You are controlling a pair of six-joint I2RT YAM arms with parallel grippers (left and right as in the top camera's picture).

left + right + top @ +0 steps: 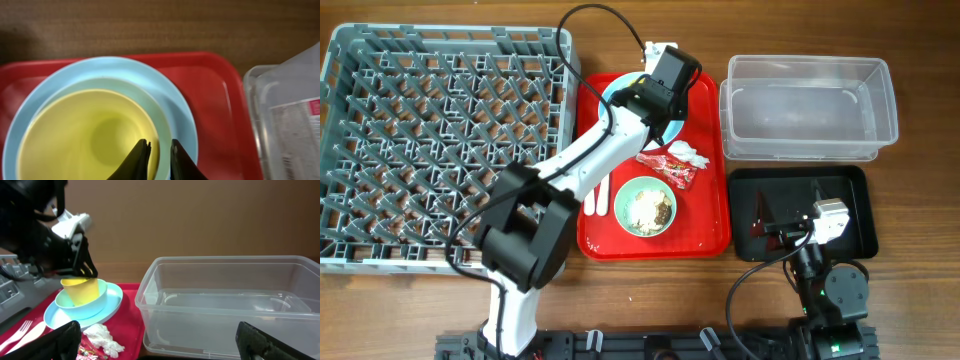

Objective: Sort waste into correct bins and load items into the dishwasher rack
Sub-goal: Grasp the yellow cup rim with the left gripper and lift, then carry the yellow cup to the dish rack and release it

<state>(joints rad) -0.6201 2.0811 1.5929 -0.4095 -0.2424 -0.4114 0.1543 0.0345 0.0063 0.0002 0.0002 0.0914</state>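
Observation:
My left gripper has the light blue bowl's rim close beside the cup's rim at its fingers, so it should open, rise a little and take only the cup's rim (pixel 155 131).
A small yellow cup (pixel 85 135) stands in a light blue bowl (pixel 161 107) on a light blue plate (pixel 177 95) at the far end of the red tray. My left gripper (pixel 160 150) is shut on the cup's rim, one finger inside and one outside; the right wrist view shows this too (pixel 85 272). A pale green bowl (pixel 646 207) holds beige food scraps. The red wrapper (pixel 665 167) and white tissue (pixel 686 152) lie on the tray beside it. The white fork and spoon (pixel 598 197) lie at the tray's left. My right gripper (pixel 160 345) is open and empty above the black tray (pixel 855 215).
The grey dishwasher rack (pixel 440 140) fills the left of the table. The clear tub (pixel 810 150) stands at the back right, behind the black tray. The red tray (pixel 705 235) lies between the rack and the bins.

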